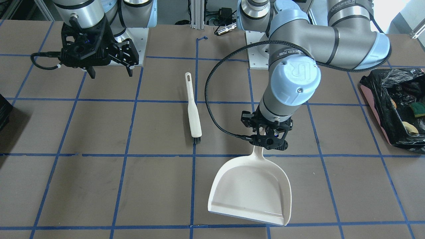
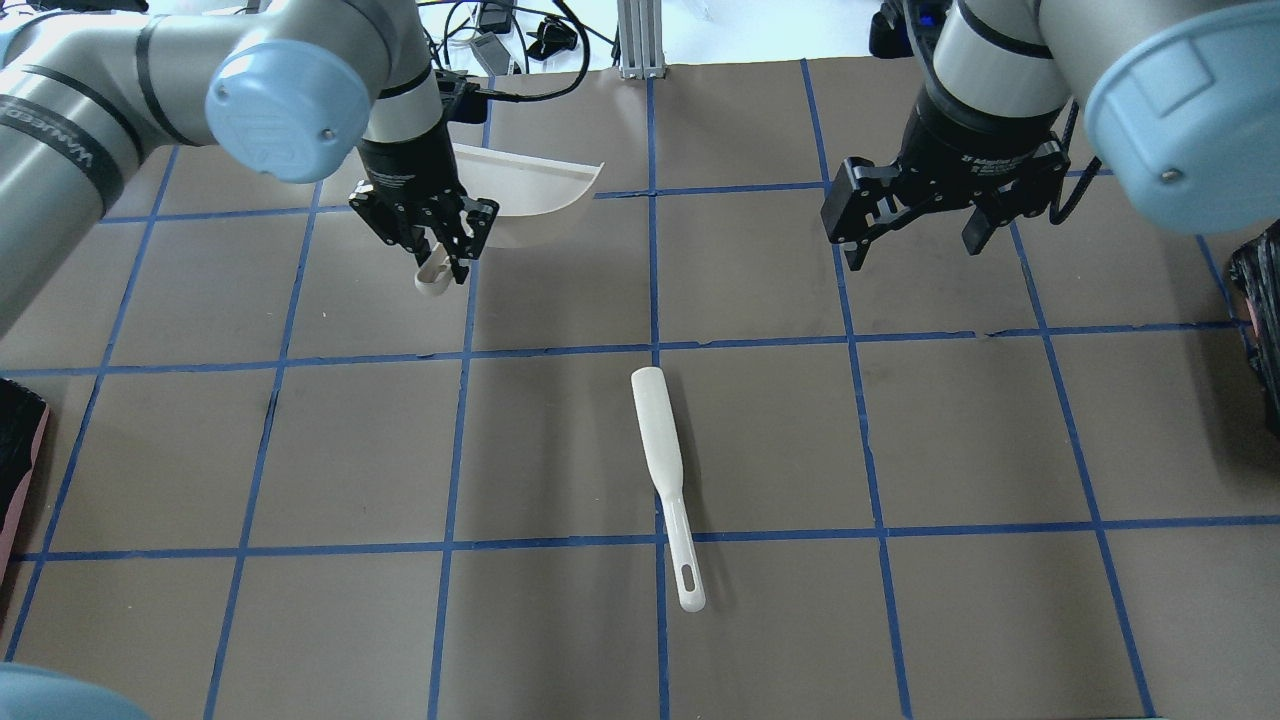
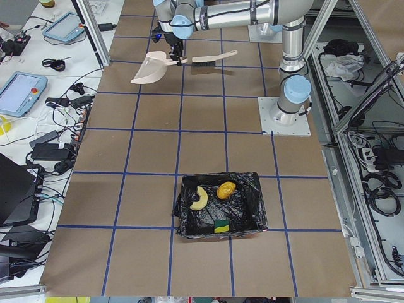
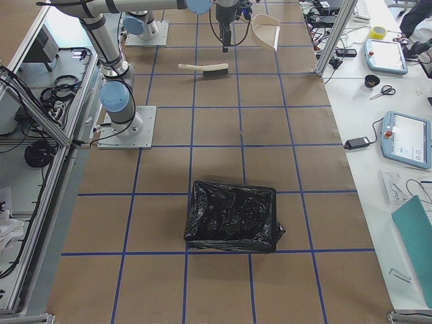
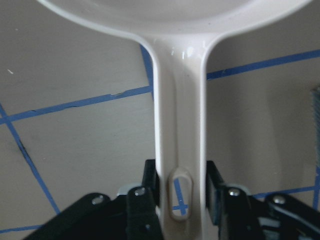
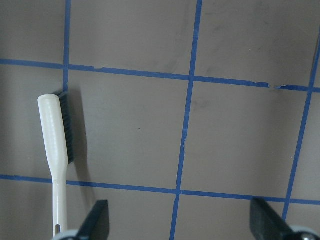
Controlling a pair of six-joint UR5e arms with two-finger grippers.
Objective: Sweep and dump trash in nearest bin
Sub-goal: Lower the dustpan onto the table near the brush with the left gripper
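Observation:
Next, I set the white dustpan down with my left gripper on the table just off the brush's black bristles point(image 1: 185, 189). The dustpan is now held low over the table.
My left gripper point(image 1: 268, 139) is shut on the handle of the empty white dustpan point(image 1: 252, 189), held low over the table; the left wrist view shows both fingers point(image 5: 150, 182) pinching the handle point(image 5: 179, 125). The bin point(image 3: 221, 205), pinkish with a black bag, holds the trash: an orange-brown lump point(image 3: 226, 189), a pale peel point(image 3: 199, 199) and a green sponge with a yellow strip point(image 3: 221, 225). The bin also shows in the front view point(image 1: 382, 109), beyond the left arm. My right gripper point(image 2: 915, 253) is open and empty above the table.
A white brush point(image 2: 668, 480) with black bristles lies flat near the table's middle, also in the right wrist view point(image 6: 56, 150). A second black-lined bin point(image 4: 233, 216) sits at the table's right end. Blue tape lines grid the brown table.

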